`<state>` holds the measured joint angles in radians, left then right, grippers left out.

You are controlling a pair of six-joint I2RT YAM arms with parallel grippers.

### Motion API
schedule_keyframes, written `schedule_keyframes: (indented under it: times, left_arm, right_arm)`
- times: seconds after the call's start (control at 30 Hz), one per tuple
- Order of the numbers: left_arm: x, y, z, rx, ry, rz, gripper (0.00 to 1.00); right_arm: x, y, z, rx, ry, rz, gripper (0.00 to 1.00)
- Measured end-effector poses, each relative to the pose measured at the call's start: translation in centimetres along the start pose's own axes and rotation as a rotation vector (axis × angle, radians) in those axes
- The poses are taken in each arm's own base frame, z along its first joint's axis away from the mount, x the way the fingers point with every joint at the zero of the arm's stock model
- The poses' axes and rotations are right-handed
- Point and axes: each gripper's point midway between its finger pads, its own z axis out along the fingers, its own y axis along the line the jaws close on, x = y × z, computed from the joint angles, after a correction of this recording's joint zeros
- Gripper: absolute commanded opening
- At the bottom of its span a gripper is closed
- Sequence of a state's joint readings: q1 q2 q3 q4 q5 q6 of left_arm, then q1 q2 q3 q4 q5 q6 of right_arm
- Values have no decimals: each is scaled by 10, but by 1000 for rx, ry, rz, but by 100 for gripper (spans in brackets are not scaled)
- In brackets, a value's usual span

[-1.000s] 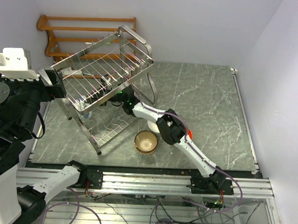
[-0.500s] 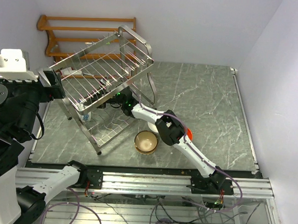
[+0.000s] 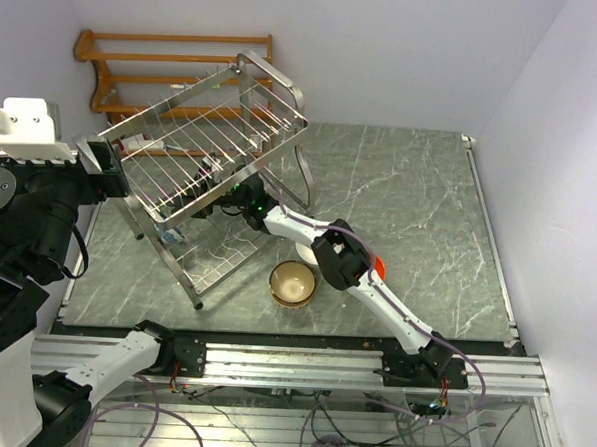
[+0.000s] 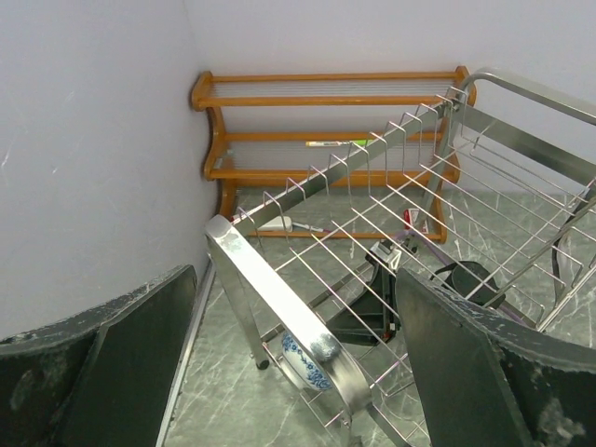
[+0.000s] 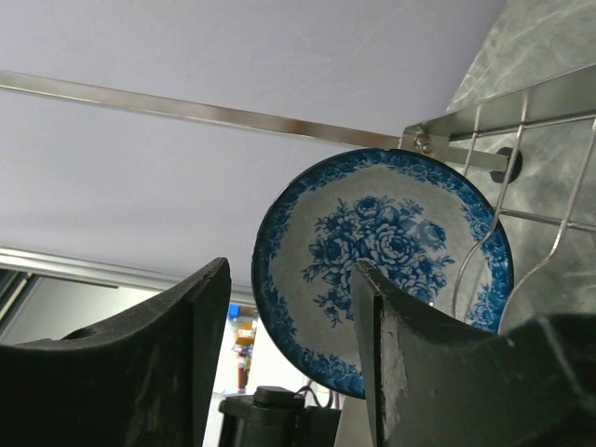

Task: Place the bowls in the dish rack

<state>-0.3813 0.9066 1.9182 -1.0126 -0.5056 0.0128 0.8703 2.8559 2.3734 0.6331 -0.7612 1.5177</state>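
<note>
Next, I grip the tan bowl's rim (image 3: pixel 272 286) facing the dish rack with my right gripper.
The silver wire dish rack (image 3: pixel 208 129) stands at the table's left. On its lower tier the blue-and-white bowl (image 5: pixel 391 233) stands on edge against the wires, also seen under the frame tube (image 4: pixel 303 358). My right gripper (image 5: pixel 289 279) reaches in under the upper tier, jaws open, one finger on each side of the bowl's rim with a gap on the left. My left gripper (image 4: pixel 289 372) is open wide in the air above the rack, around nothing (image 4: pixel 270 289). A tan bowl (image 3: pixel 292 281) sits on the table; a white bowl (image 3: pixel 305 252) and an orange-red one (image 3: pixel 379 265) peek from behind the right arm.
A brown wooden slatted rack (image 3: pixel 172 67) stands against the back wall behind the dish rack. The right arm (image 3: pixel 337 256) stretches across the table's middle over the loose bowls. Grey marble table (image 3: pixel 420 200) extends to the right.
My right gripper's jaws have opened off the blue-and-white bowl, which now rests in the rack's lower tier. The right arm was slightly further right beforehand. The left arm has not moved.
</note>
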Motion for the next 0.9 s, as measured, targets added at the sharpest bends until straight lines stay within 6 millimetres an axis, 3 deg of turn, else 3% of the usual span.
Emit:
schedule_keyframes:
  times: [0.33, 0.7, 0.9]
  left_arm:
    - [0, 2, 0, -12, 0, 6, 99]
    - [-14, 2, -2, -7, -26, -25, 99]
    - [-17, -1, -3, 12, -33, -40, 99]
  right_arm:
    - [-5, 4, -5, 13, -8, -40, 58]
    - [-8, 55, -31, 86, -120, -93, 58]
    - [3, 63, -48, 113, -153, -87, 58]
